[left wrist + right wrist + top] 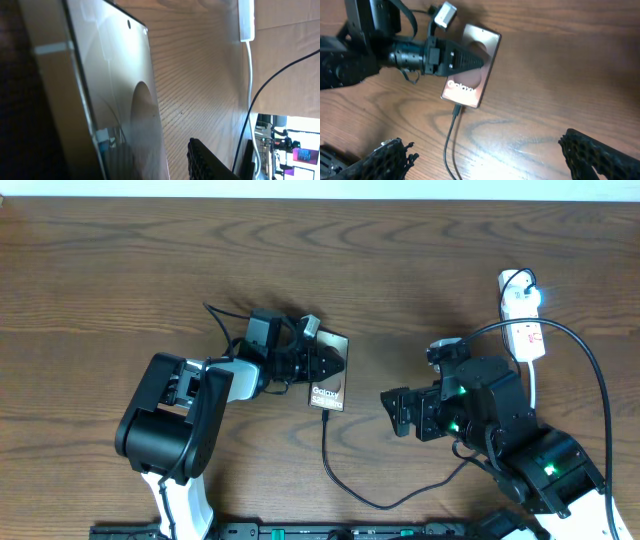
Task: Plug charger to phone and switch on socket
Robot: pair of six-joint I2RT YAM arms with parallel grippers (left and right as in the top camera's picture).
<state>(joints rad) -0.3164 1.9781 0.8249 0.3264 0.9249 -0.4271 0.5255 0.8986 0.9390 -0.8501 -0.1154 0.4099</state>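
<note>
The phone lies slanted with the connector in its bottom edge, so next my left gripper opens, retakes the phone (330, 390) and turns it straight before backing away.
The light phone (336, 376) with "Galaxy" lettering lies mid-table; it also shows in the right wrist view (479, 50). My left gripper (322, 366) is partly open over the phone's middle. In the left wrist view the phone (120, 85) fills the left half of the frame, with one finger (205, 162) beside it. The charger's black connector (457, 109) sits in the phone's bottom edge. Its thin cable (372, 504) loops right and up to the white plug head (516, 284) on the socket (526, 332). My right gripper (392, 410) is open and empty, right of the phone and above the cable (485, 160).
The socket's thick white cord (533, 385) runs down behind my right arm. It shows in the left wrist view (250, 90) beside the black cable (272, 82). A small white tab (445, 14) sticks out near my left gripper's wrist.
</note>
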